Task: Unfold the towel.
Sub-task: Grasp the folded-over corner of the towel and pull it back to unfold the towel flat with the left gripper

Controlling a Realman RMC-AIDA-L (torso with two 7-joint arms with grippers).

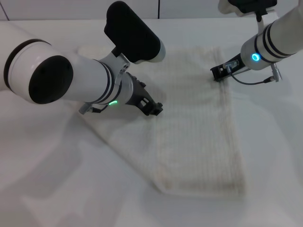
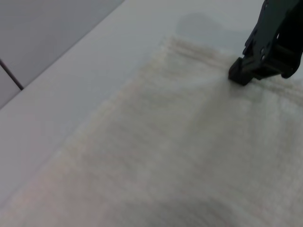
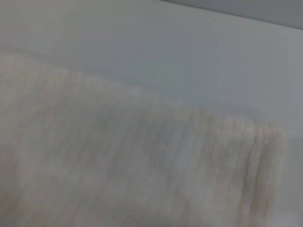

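The towel's near side slants along a diagonal fold. My left gripper should take the turned-over flap (image 1: 152, 121) and pull it out across that fold.
The towel (image 1: 199, 127) lies mostly spread out on the white table, cream and ribbed, with its near left corner folded in. My left gripper (image 1: 155, 108) is low over the towel's left side near its middle. My right gripper (image 1: 218, 74) touches the towel at its far right edge. It also shows in the left wrist view (image 2: 242, 73), with its tip resting on the cloth (image 2: 156, 156) near the far hem. The right wrist view shows only a close corner of the towel (image 3: 118, 165).
The white tabletop (image 1: 52, 179) surrounds the towel. A grey wall (image 2: 42, 28) runs behind the table's far edge. A cable (image 1: 255, 82) hangs from my right wrist beside the towel.
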